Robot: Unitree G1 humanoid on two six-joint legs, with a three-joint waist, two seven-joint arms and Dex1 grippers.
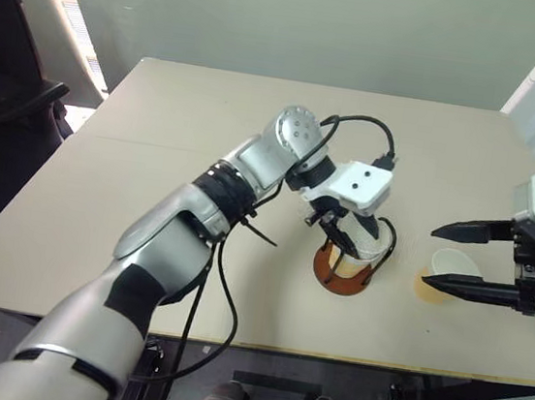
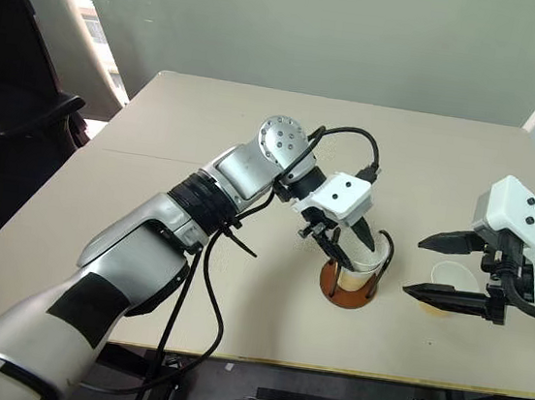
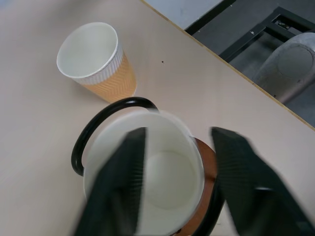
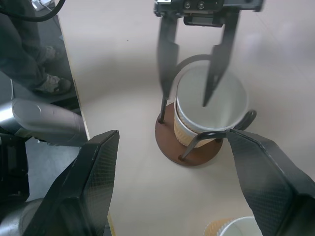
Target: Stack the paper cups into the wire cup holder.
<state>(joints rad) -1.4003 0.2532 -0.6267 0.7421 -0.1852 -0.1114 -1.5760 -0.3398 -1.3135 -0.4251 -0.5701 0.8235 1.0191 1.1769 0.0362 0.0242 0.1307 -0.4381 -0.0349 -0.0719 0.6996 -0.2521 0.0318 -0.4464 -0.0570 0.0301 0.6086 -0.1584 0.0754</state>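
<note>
Next, I close my right gripper on the near-side rim (image 1: 447, 273) (image 4: 221, 230) of the second paper cup, the one that stands on the table outside the wire cup holder.
A paper cup (image 1: 359, 250) stands upright inside the wire cup holder (image 1: 341, 279), a brown disc with black wire loops, at the table's middle right. My left gripper (image 1: 351, 235) hangs over it, open, one finger inside the cup's mouth and the other outside its wall; the left wrist view shows this cup (image 3: 167, 182) between the fingers. A second paper cup (image 1: 444, 275) stands on the table to the right, also seen as a tan ribbed cup (image 3: 96, 59). My right gripper (image 1: 434, 255) is open, its fingers either side of that second cup and above it.
The beige table (image 1: 198, 211) has bare surface to the left and behind the holder. Its front edge runs close below the holder. A black chair (image 1: 6, 100) stands beyond the left edge. A person's feet (image 4: 49, 83) show on the floor beside the table.
</note>
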